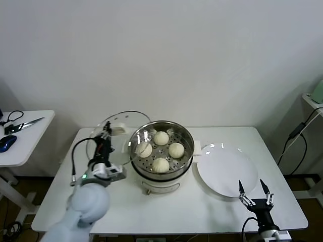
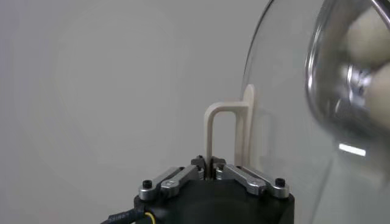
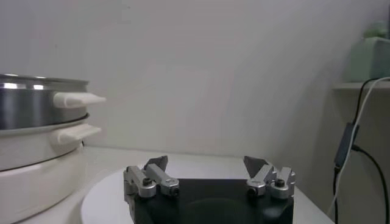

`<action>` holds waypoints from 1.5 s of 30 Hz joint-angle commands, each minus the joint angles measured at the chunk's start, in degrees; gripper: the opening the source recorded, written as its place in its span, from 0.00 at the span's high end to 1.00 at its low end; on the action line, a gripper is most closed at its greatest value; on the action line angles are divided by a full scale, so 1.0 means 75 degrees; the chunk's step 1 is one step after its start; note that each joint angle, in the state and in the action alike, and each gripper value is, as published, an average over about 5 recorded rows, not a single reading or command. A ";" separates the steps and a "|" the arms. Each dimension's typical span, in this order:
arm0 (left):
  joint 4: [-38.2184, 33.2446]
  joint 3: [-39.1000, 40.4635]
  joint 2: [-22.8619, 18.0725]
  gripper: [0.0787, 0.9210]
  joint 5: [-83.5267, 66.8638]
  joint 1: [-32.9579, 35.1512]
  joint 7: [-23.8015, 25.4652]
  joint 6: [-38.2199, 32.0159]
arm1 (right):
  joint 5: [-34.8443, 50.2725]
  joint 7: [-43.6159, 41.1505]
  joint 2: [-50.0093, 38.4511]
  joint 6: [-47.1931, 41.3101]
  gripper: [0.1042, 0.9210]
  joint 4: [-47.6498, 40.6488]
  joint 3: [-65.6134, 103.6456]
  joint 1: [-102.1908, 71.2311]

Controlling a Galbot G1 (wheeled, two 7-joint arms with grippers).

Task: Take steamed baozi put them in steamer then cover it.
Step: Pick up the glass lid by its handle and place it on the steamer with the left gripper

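Observation:
My left gripper is to let go of the clear glass cover on the steel steamer's round rim, over the baozi (image 1: 161, 147).
Several cream-white baozi (image 1: 160, 150) sit on the perforated tray inside the steel steamer (image 1: 184, 155) at the table's middle. The clear glass cover (image 1: 120, 122) is tilted up just left of the steamer. My left gripper (image 1: 105, 135) is shut on the cover's white handle (image 2: 220, 131), seen close in the left wrist view with the glass (image 2: 286, 122) beside it. My right gripper (image 1: 256, 194) is open and empty near the table's front right, by the white plate; it also shows in the right wrist view (image 3: 206, 163).
A flat white plate (image 1: 226, 170) lies right of the steamer. The steamer's white side handles (image 3: 78, 100) show in the right wrist view. A side table (image 1: 20, 143) at the left holds scissors and a blue mouse. A cable hangs at the far right.

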 commanded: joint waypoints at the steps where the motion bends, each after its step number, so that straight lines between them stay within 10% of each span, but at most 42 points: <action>1: -0.0583 0.1027 -0.0179 0.91 0.0637 -0.0531 0.0494 0.0785 | -0.0015 -0.0017 0.0029 0.0051 0.12 -0.0188 -0.0094 0.0359; 17: 0.1707 0.2539 -0.4034 0.91 0.4348 -0.0800 0.0837 0.0425 | -0.0026 -0.0028 0.0221 0.0335 0.12 -0.0201 -0.0120 0.0300; 45: 0.2702 0.1660 -0.3751 0.91 0.4910 -0.0514 0.0729 0.0333 | -0.0238 -0.0041 0.0413 0.0585 0.12 -0.0172 -0.0159 0.0111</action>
